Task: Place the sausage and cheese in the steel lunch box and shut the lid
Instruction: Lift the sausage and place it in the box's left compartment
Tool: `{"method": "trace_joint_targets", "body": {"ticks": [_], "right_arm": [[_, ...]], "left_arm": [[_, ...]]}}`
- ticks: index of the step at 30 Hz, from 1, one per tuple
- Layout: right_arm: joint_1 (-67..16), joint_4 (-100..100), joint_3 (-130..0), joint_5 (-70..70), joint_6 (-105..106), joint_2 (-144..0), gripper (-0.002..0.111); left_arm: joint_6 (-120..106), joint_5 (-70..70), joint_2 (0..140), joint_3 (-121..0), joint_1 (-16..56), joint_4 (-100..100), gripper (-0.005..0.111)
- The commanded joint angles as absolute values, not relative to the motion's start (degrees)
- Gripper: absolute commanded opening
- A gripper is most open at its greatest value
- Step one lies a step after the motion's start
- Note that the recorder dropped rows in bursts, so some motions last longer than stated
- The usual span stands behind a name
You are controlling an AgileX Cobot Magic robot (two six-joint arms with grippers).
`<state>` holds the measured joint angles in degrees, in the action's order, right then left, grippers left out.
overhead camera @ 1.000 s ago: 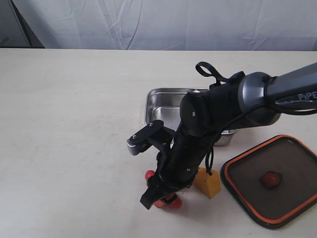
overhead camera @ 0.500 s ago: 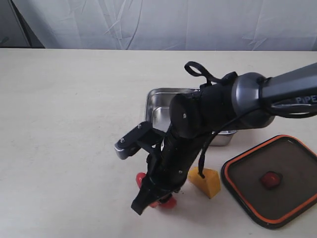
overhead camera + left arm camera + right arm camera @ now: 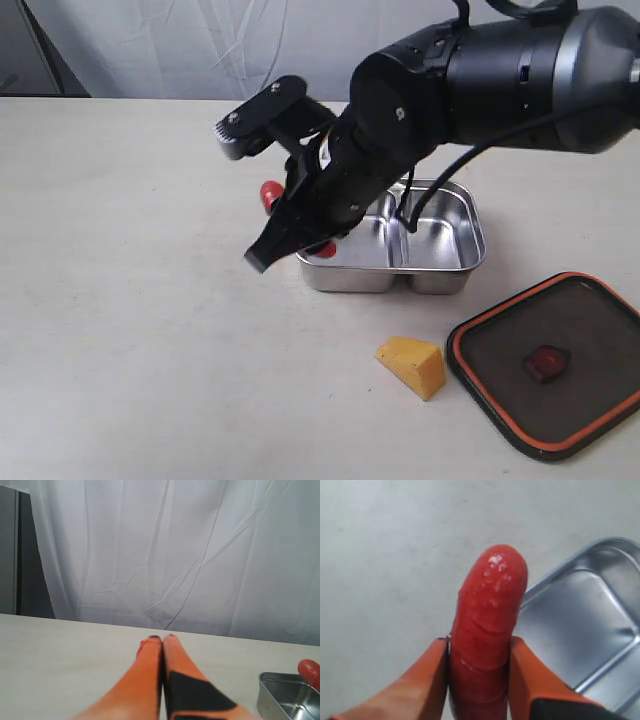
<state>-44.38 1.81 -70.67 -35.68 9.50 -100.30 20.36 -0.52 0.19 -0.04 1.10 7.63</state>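
The sausage will go down from my right gripper along the outer side of the steel lunch box (image 3: pixel 322 240) (image 3: pixel 549 611), opposite its divider.
My right gripper (image 3: pixel 295 225) is shut on the glossy red sausage (image 3: pixel 268 193), holding it in the air over the left edge of the steel lunch box (image 3: pixel 440 280). In the right wrist view the sausage (image 3: pixel 490 605) is pinched between both orange fingers (image 3: pixel 432 680), with one of the lunch box's compartments (image 3: pixel 590 625) below and beside it. The yellow cheese (image 3: pixel 413 366) lies on the table in front of the box. To its right the dark lid (image 3: pixel 590 330) rests flat, orange rim showing. My left gripper (image 3: pixel 161 639) is shut and empty, high over the table.
A white curtain (image 3: pixel 300 50) hangs behind the table. From the left wrist view the lunch box corner (image 3: pixel 285 695) and the sausage tip (image 3: pixel 311 670) show at the edge. Bare tabletop (image 3: pixel 120 300) stretches to the left.
The right arm has lifted the sausage off the table near the cheese and carried it up and back to the lunch box's left edge. Its jaws closed on the sausage.
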Motion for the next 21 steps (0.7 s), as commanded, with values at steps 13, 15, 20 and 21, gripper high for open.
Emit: {"method": "trace_joint_targets", "body": {"ticks": [13, 15, 20, 21], "right_arm": [[-34.30, 0.58, -76.94, -37.21, 7.95, -108.94, -0.001], [-34.30, 0.82, -78.01, -37.77, 7.85, -110.41, -0.001], [-34.30, 0.97, -78.54, -39.34, 7.85, -111.13, -0.001], [-34.30, 0.97, -78.54, -39.46, 7.72, -111.23, -0.001]], "left_arm": [[20.36, -0.89, 0.00, 0.00, 1.44, 7.85, 0.000], [20.36, -0.89, 0.00, 0.00, 1.44, 7.85, 0.000], [20.36, -0.89, 0.00, 0.00, 1.44, 7.85, 0.000], [20.36, -0.89, 0.00, 0.00, 1.44, 7.85, 0.000]]}}
